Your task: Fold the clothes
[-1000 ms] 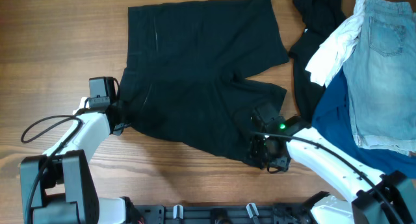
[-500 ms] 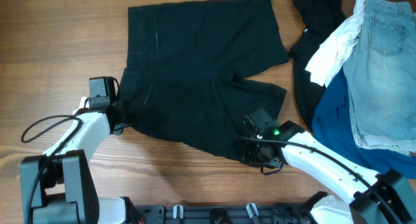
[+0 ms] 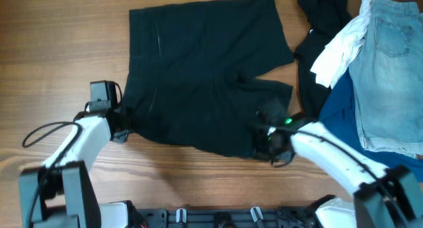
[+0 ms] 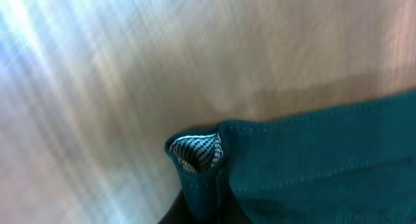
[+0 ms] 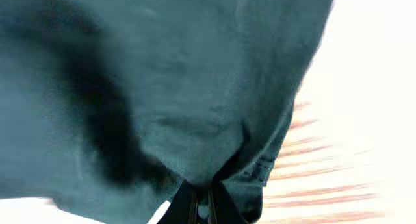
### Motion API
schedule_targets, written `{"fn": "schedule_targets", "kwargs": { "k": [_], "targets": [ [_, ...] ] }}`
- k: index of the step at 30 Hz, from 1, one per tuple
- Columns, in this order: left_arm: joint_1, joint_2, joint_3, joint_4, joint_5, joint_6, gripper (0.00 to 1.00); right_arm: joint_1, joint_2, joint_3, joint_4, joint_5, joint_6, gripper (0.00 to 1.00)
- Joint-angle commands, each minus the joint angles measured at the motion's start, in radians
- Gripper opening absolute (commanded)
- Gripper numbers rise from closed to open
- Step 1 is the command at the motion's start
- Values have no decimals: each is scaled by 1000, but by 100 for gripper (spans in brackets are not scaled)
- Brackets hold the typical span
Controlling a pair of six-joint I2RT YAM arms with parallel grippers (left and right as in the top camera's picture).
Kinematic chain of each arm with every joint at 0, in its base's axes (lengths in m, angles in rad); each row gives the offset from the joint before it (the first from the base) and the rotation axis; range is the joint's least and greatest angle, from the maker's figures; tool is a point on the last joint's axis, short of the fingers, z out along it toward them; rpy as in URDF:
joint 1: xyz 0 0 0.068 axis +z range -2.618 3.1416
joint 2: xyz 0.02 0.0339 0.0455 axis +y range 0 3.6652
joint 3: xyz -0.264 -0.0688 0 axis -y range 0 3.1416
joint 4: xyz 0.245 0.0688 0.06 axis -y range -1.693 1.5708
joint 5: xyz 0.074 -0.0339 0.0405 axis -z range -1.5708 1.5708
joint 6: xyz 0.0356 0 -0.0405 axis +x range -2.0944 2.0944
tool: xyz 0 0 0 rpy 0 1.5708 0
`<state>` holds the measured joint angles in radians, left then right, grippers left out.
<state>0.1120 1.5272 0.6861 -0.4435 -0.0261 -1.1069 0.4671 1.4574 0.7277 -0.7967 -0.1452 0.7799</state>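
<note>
My left gripper will release the black garment's near corner, now pinched on the wooden table, by the garment's side edge, halfway [image 3: 119, 81] toward the garment's far end.
The black garment [image 3: 205, 69] of the clothes lies spread flat on the wooden table [image 3: 59, 49]; it is a pair of shorts with the legs to the right. My left gripper [image 3: 123, 118] is shut on its near left corner. In the left wrist view the cloth [image 4: 325, 165] looks teal, a checked inner patch [image 4: 198, 151] shows at the pinched corner, and the left gripper [image 4: 205, 210] is clamped on that fold. My right gripper [image 3: 268, 139] is shut on the near right hem. In the right wrist view the cloth [image 5: 162, 74] bunches into the right gripper [image 5: 198, 210].
A pile of other clothes fills the right side: a black garment [image 3: 322, 13], a white one [image 3: 340, 49], light denim shorts [image 3: 390, 69] and a bright blue garment [image 3: 344, 125]. The pile lies close to my right arm [image 3: 344, 168]. Bare wood extends to the left.
My right gripper has closed on the near right hem and drawn it slightly away from the table's front edge. The left gripper stays clamped on its corner and has barely shifted.
</note>
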Motion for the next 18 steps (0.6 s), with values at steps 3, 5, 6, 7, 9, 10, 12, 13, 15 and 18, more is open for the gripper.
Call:
{"fn": "schedule_targets", "kwargs": {
  "k": [3, 5, 6, 7, 9, 10, 12, 13, 15, 18],
  "targets": [
    [-2, -227, -31, -107, 64, 43, 4, -184, -120, 251, -92, -6, -269, 4],
    [-2, -322, -31, -139, 89, 70, 4, -228, -132, 325, -136, -6, -314, 4],
    [-3, -365, -31, -157, 94, 80, 4, -241, -134, 348, -151, -6, -327, 4],
    [-3, -412, -31, -180, 94, 83, 4, -258, -138, 381, -176, -13, -350, 4],
    [-3, -504, -31, -232, 94, 83, 4, -277, -142, 423, -219, -13, -370, 4],
    [-3, -549, -31, -257, 98, 90, 4, -285, -145, 441, -239, -16, -389, 4],
    [-3, -635, -31, -285, 130, 145, 4, -292, -161, 465, -268, -21, -409, 4],
    [-3, -678, -31, -299, 151, 169, 4, -292, -181, 478, -283, -21, -414, 4],
    [-3, -764, -27, -337, 168, 181, 4, -292, -229, 493, -304, -21, -415, 4],
    [-3, -870, -14, -397, 167, 181, 4, -292, -324, 512, -340, -21, -414, 4]
  ]
}}
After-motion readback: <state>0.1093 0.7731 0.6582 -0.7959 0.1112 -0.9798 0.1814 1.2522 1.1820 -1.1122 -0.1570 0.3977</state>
